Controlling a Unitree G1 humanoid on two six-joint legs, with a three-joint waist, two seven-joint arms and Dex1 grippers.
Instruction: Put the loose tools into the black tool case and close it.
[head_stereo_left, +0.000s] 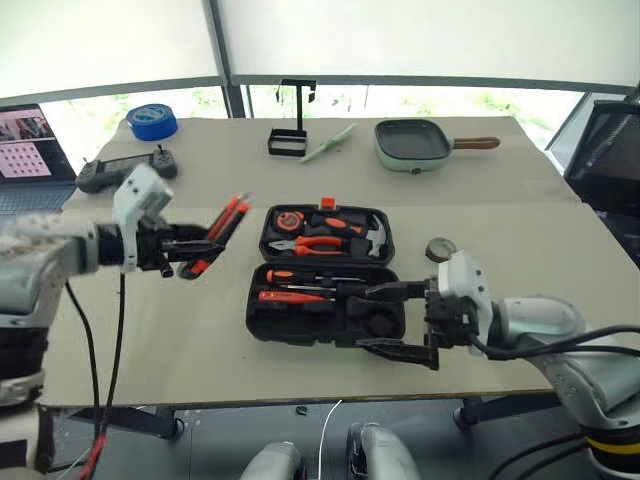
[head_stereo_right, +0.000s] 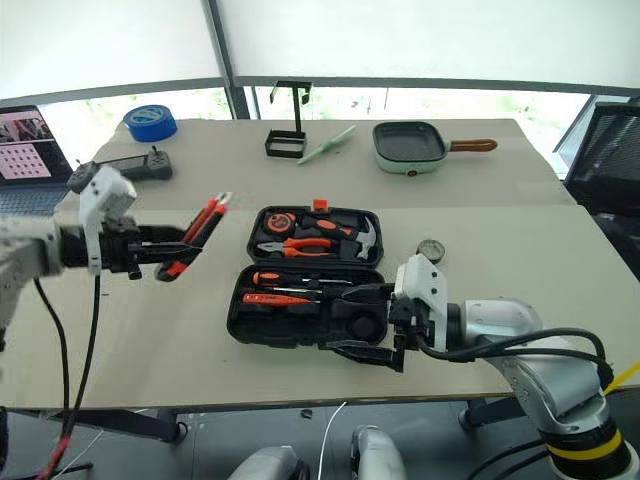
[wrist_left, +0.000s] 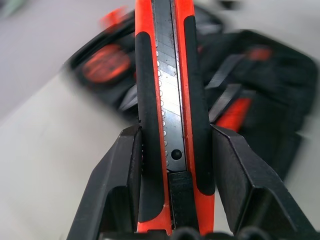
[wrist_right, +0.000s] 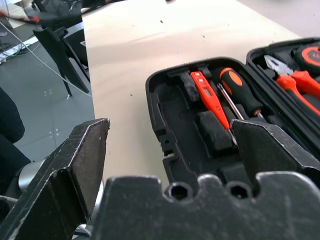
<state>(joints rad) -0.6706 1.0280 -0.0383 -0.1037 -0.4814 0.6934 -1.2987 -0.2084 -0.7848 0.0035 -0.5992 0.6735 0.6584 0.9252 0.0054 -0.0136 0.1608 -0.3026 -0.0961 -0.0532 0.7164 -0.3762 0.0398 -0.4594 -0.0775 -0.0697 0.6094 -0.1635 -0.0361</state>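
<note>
Next, I let go of the utility knife with my left gripper between the slim orange tester screwdriver and the case's front edge (head_stereo_left: 310, 319) (wrist_left: 272, 119).
The black tool case (head_stereo_left: 300, 325) lies open at the table's middle. Its near half holds an orange-and-black screwdriver (wrist_right: 240, 92) and the slim orange tester screwdriver (wrist_right: 204, 90). My left gripper (head_stereo_left: 198, 247) hovers left of the case, shut on the orange-black utility knife (head_stereo_left: 228, 222), which sticks out between the fingers (wrist_left: 119, 185). My right gripper (head_stereo_left: 388, 320) stands open at the case's near right corner, one finger over the tray and one at its front edge. A small dark grey tape roll (head_stereo_left: 440, 249) lies on the table right of the case.
The case's far half holds a hammer (head_stereo_left: 372, 234), pliers (head_stereo_left: 312, 243) and a tape measure (head_stereo_left: 288, 218). At the back stand a blue tape roll (head_stereo_left: 152, 121), a black wire stand (head_stereo_left: 292, 130) and a green pan (head_stereo_left: 413, 143). A controller (head_stereo_left: 122, 172) and laptop (head_stereo_left: 30, 150) sit far left.
</note>
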